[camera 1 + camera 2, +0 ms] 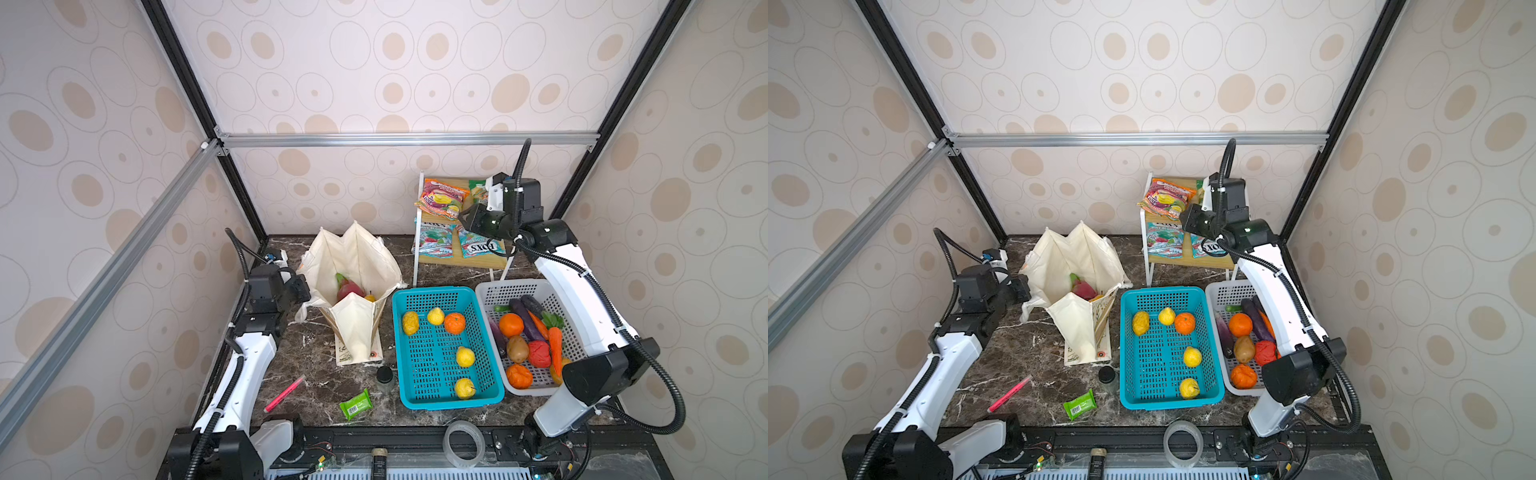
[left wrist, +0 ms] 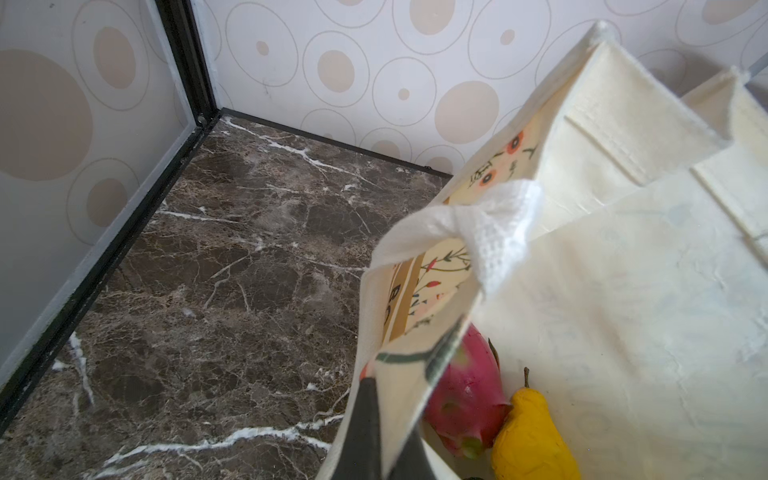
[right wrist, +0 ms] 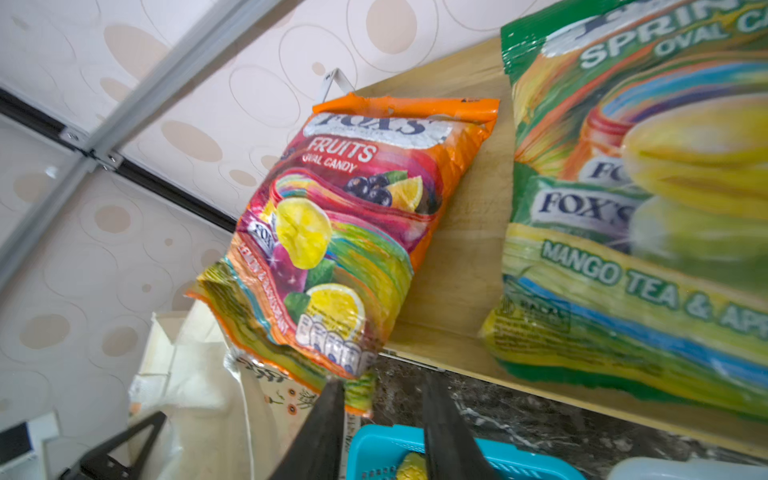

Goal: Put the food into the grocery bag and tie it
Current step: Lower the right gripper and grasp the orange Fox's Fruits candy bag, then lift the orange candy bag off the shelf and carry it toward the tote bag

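Note:
The orange-red snack packet's lower corner rests against one finger of my right gripper, so I need to open wider and grip further in along the packet's side edge (image 3: pixel 400 310).
The grocery bag (image 1: pixel 357 257) (image 1: pixel 1075 257) stands open at the back left, with a pink dragon fruit (image 1: pixel 348 289) (image 2: pixel 465 399) and a yellow fruit (image 2: pixel 532 436) inside. My left gripper (image 1: pixel 305 286) (image 2: pixel 386 419) is shut on the bag's near side wall, pinching the cloth at the rim. An orange-red snack packet (image 1: pixel 442 197) (image 3: pixel 357 216) lies on the upper shelf, its lower end overhanging the edge. My right gripper (image 1: pixel 461 218) (image 3: pixel 384 399) is open at that overhanging end, with the packet's corner against one finger. A green packet (image 3: pixel 644 208) lies beside it.
The wooden shelf rack (image 1: pixel 461 259) holds teal packets (image 1: pixel 436 239) on its lower level. A blue basket (image 1: pixel 449 403) holds yellow and orange fruit, and a white basket (image 1: pixel 490 291) holds vegetables. A pink marker (image 1: pixel 284 392), green wrapper (image 1: pixel 356 404), dark jar (image 1: pixel 385 377) and tape roll (image 1: pixel 463 442) lie in front.

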`<state>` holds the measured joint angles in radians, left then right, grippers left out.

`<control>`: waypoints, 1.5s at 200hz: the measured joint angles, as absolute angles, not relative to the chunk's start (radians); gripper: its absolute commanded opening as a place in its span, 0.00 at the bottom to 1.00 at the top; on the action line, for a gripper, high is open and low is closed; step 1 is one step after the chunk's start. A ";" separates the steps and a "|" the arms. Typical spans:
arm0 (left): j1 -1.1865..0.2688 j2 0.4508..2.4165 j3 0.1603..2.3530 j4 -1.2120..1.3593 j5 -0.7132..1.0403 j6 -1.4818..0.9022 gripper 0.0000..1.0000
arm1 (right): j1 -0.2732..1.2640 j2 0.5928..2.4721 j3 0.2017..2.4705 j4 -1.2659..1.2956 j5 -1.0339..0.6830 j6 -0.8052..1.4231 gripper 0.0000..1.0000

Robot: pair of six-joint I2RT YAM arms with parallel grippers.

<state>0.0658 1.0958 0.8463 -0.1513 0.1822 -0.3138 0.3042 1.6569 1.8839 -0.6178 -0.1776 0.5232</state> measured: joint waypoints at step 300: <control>0.066 1.096 0.846 -0.151 0.182 -0.313 0.00 | 0.353 1.720 2.219 -0.673 -0.365 0.579 0.00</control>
<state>0.0658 1.0958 0.8463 -0.1513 0.1822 -0.3134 0.3531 1.7195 2.2189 -0.6735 -0.3653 0.5793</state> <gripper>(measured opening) 0.048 0.041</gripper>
